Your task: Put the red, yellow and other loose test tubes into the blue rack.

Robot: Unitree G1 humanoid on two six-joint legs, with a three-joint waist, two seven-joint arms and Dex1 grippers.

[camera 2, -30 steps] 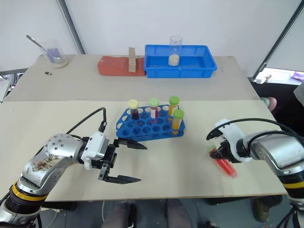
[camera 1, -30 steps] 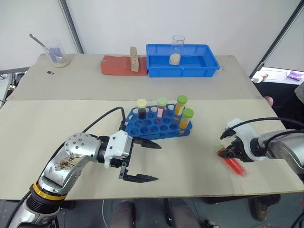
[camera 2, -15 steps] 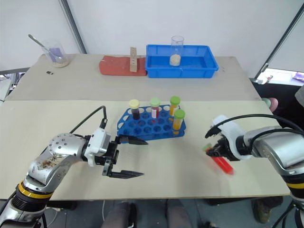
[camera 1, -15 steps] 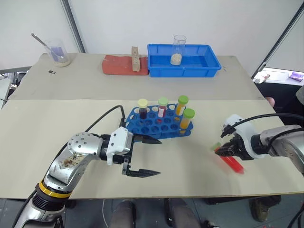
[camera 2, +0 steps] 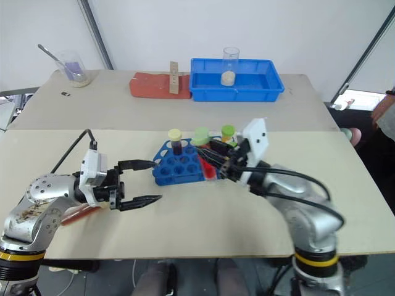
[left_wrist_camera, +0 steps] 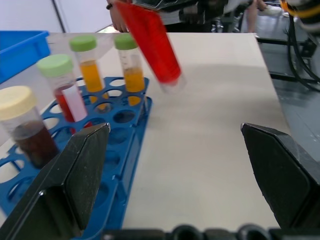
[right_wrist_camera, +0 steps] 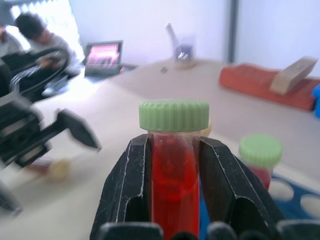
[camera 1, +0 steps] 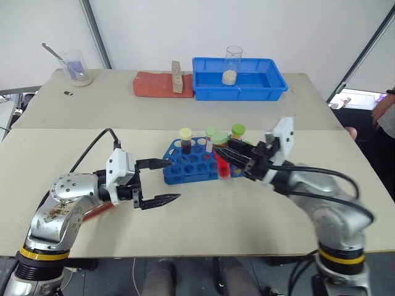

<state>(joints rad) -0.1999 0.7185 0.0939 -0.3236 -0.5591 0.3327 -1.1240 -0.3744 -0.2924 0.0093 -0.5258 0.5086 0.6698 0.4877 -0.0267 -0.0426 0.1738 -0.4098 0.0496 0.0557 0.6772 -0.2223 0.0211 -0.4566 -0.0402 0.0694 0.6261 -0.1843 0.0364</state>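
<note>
My right gripper is to set the bright red test tube in the blue rack hole (camera 1: 216, 164) nearest in front of the standing red tube.
My right gripper (camera 1: 229, 155) is shut on the bright red test tube (camera 1: 222, 165) with a green cap (right_wrist_camera: 173, 115). The tube hangs tilted in the air over the near right corner of the blue rack (camera 1: 185, 169), with its lower end out of the holes. In the rack stand a dark tube with a cream cap (left_wrist_camera: 17, 102), a red one (left_wrist_camera: 56, 67) and two yellow-orange ones (left_wrist_camera: 83, 46). My left gripper (camera 1: 174, 180) is open, just left of the rack and level with it. Another loose tube (camera 2: 79, 213) lies on the table under my left forearm.
At the back stands a blue tray (camera 1: 237, 94) holding a clear beaker (camera 1: 232, 61). Left of it is a red pad (camera 1: 151, 85) with a wooden block (camera 1: 176, 68). A glass with a spoon (camera 1: 77, 69) sits at the far left. A person's hand (camera 1: 382, 111) shows at the right edge.
My right gripper has lifted the red tube from the table's right side and carried it left to the rack. My left gripper has drawn back to the left, still open.
</note>
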